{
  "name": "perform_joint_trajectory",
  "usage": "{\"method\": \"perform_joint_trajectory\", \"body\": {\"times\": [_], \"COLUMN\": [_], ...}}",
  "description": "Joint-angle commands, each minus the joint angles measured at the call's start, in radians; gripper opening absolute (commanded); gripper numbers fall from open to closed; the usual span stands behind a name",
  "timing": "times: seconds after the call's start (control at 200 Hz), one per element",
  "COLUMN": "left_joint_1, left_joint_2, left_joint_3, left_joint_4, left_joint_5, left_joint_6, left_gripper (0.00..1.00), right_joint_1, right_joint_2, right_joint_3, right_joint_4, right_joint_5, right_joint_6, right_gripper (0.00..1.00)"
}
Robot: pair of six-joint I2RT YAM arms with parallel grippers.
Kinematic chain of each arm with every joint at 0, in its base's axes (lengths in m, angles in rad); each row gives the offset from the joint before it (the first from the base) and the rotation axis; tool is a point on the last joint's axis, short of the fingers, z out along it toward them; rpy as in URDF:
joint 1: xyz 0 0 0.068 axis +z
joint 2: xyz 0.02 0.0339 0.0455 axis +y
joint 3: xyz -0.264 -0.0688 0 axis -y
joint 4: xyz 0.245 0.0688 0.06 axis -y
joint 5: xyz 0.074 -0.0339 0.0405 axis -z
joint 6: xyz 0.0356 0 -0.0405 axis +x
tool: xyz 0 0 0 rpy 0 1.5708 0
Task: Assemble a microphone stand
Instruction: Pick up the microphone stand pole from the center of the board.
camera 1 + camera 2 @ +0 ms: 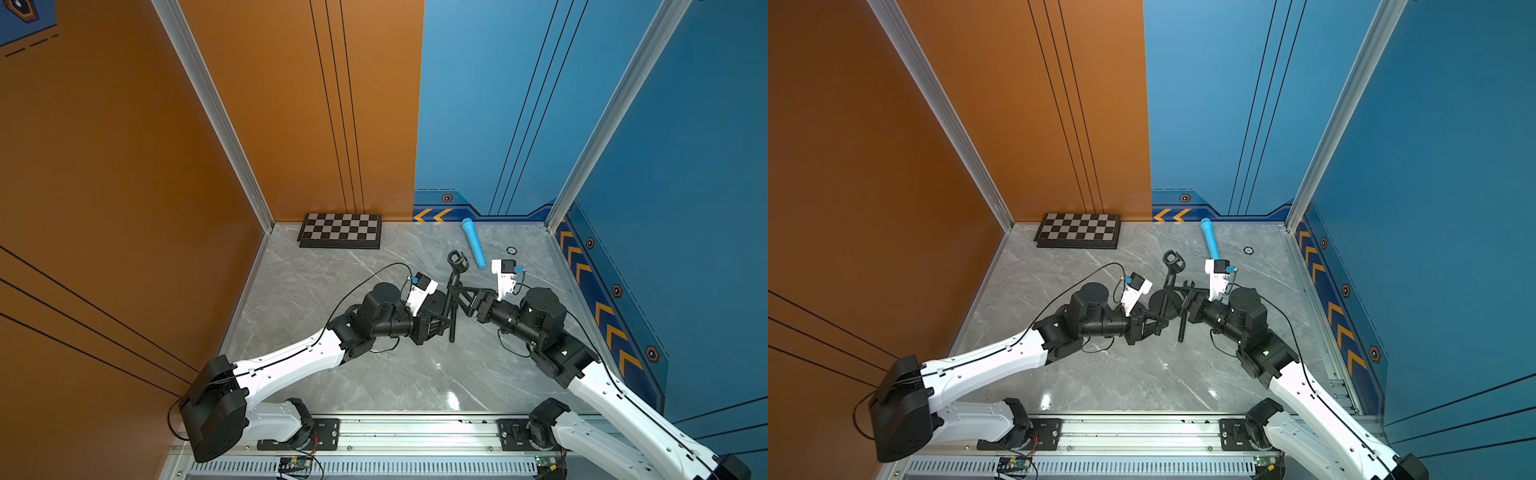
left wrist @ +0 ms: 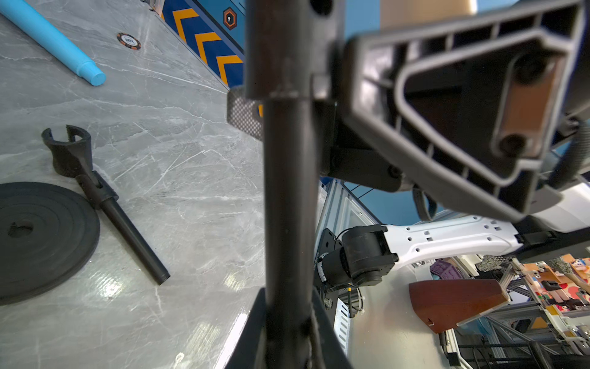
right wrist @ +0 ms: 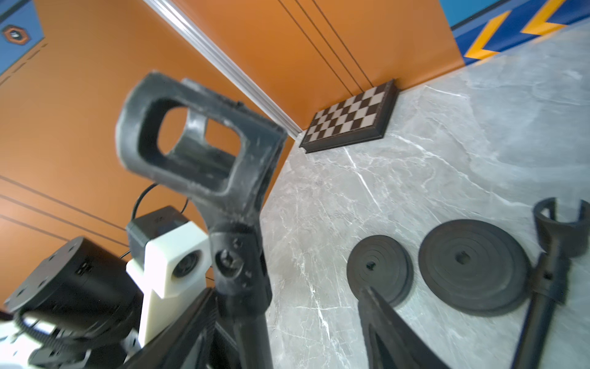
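Note:
I need to close my right gripper on the upper end (image 1: pixel 454 276) (image 3: pixel 236 269) of the held black stand pole, just below its clip, so that it can take the pole over.
My left gripper (image 2: pixel 289 297) is shut on a black stand pole (image 2: pixel 287 191) that ends in a clip (image 3: pixel 198 143), holding it above the table (image 1: pixel 374 374). In both top views this pole (image 1: pixel 452 330) hangs between the two arms. My right gripper (image 3: pixel 297 297) stands open around the pole's upper part, which lies against one finger (image 3: pixel 191 319). A second clip pole (image 2: pixel 105 204) lies flat beside a large round base (image 3: pixel 472 265) and a smaller round base (image 3: pixel 378 268). The blue microphone (image 1: pixel 473 243) lies toward the back.
A chessboard (image 1: pixel 340 230) sits against the back wall on the left. A small poker chip (image 1: pixel 511 250) lies to the right of the microphone. Orange and blue walls close in the table on three sides. The arm mounting rail (image 1: pixel 415 432) runs along the front.

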Motion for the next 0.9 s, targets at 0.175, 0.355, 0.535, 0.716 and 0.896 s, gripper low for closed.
{"method": "perform_joint_trajectory", "body": {"times": [0.175,0.355,0.535,0.716,0.896], "left_joint_1": [0.018,0.021,0.021,0.022,0.032], "left_joint_2": [-0.106,-0.120,-0.115,-0.108,-0.107], "left_joint_3": [-0.018,-0.014,-0.010,-0.006,-0.005], "left_joint_4": [0.026,0.026,0.027,0.025,0.027], "left_joint_5": [0.237,0.278,0.314,0.319,0.310], "left_joint_6": [0.077,0.104,0.117,0.120,0.121], "left_gripper": [0.00,0.00,0.00,0.00,0.18], "right_joint_1": [0.064,0.064,0.065,0.067,0.079], "right_joint_2": [-0.115,-0.087,-0.069,-0.060,-0.022], "right_joint_3": [-0.017,-0.031,-0.024,0.000,0.024], "right_joint_4": [0.217,0.339,0.404,0.403,0.382], "right_joint_5": [-0.128,-0.101,-0.073,-0.079,-0.086], "right_joint_6": [-0.162,-0.104,-0.085,-0.106,-0.121], "right_gripper": [0.72,0.66,0.57,0.34,0.21]}}
